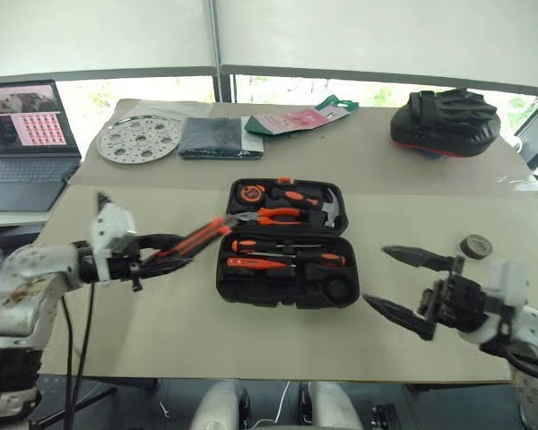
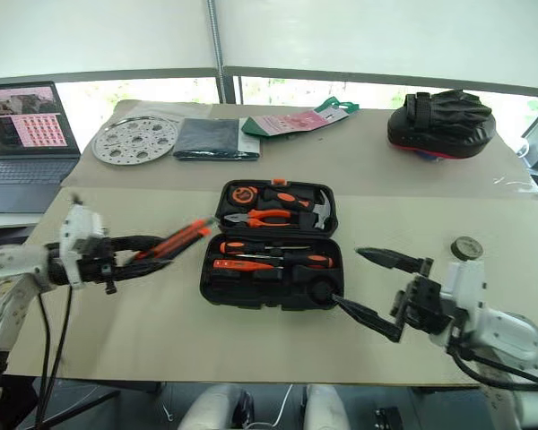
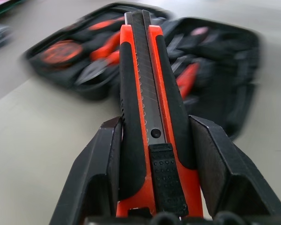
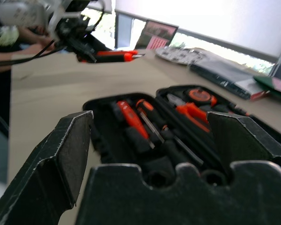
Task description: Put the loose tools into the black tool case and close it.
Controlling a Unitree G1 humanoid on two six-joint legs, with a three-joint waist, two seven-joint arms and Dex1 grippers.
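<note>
I will let go of the utility knife with my left gripper in the empty slot (image 1: 277, 286) (image 3: 219, 91) along the near edge of the black tool case. The knife now hovers just beside the case.
The black tool case (image 1: 287, 300) lies open mid-table, with screwdrivers (image 1: 287, 245) in its near half and pliers, hammer and tape measure in the far half. My left gripper (image 1: 175, 247) hovers just left of the case, shut on the orange-and-black utility knife (image 3: 147, 93). The knife's tip (image 1: 217, 227) points at the case's left edge. My right gripper (image 1: 377, 276) stands open to the right of the case with nothing between its fingers (image 4: 61, 154). A small black tape roll (image 1: 476, 246) sits on the table beyond the right gripper.
A laptop (image 1: 22, 134) stands at the far left. A perforated metal disc (image 1: 139, 139), a dark folded cloth (image 1: 213, 137) and a pink-and-green packet (image 1: 296, 119) lie along the back. A black padded mitt (image 1: 444, 121) sits at the back right.
</note>
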